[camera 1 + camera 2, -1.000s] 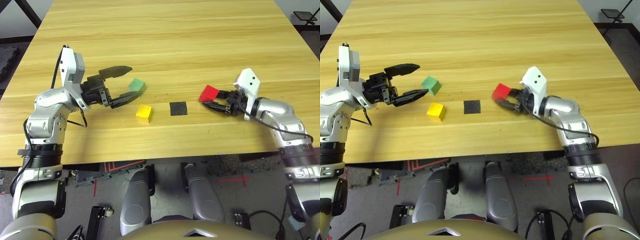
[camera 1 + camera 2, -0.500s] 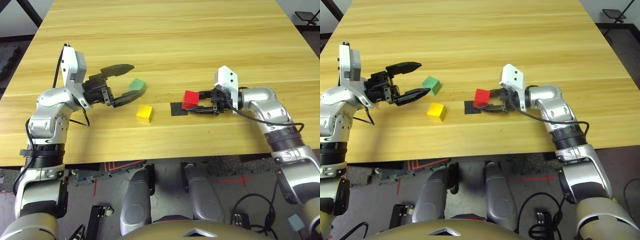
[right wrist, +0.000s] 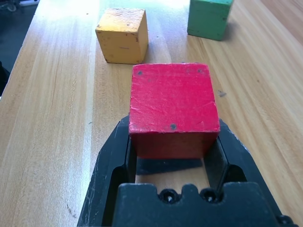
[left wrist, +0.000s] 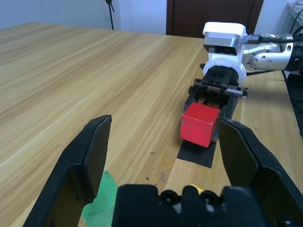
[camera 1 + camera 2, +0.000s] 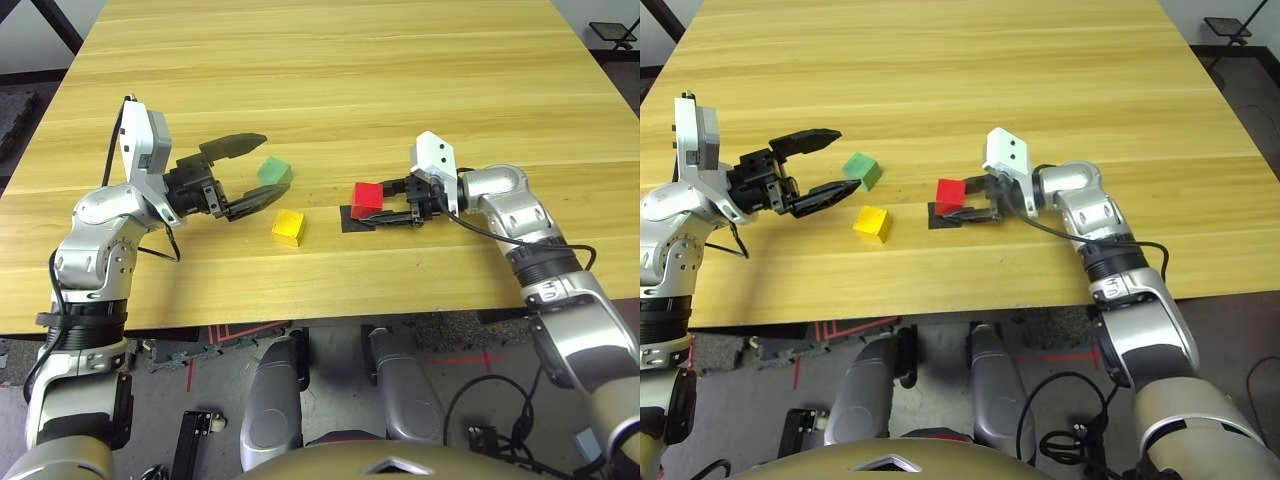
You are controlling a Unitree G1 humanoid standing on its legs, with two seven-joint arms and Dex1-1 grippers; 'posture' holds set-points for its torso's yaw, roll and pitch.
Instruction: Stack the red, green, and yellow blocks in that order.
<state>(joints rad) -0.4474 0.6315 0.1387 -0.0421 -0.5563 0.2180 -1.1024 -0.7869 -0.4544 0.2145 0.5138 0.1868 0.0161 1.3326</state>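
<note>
Next, the left gripper closes on the opposite sides [image 5: 275, 171] [image 4: 102, 201] of the green block, because this block goes on top of the red block next.
My right gripper [image 5: 378, 205] is shut on the red block [image 5: 367, 195], holding it just above the flat black square patch [image 5: 352, 218] at the table's middle. The same red block [image 3: 172, 105] sits between my black fingers in the right wrist view. The yellow block [image 5: 288, 226] lies left of the patch. The green block [image 5: 273, 171] lies a little farther back and left. My left gripper [image 5: 255, 170] is open, its fingertips level with the green block's left side, not touching it.
The wooden table [image 5: 330, 70] stretches bare toward the far side. Its front edge [image 5: 300, 318] runs close below the blocks. Dark floor and a stand [image 5: 610, 35] lie beyond the right edge.
My right arm carried the red block leftward from the right side to over the black patch. The left gripper stayed open beside the green block.
</note>
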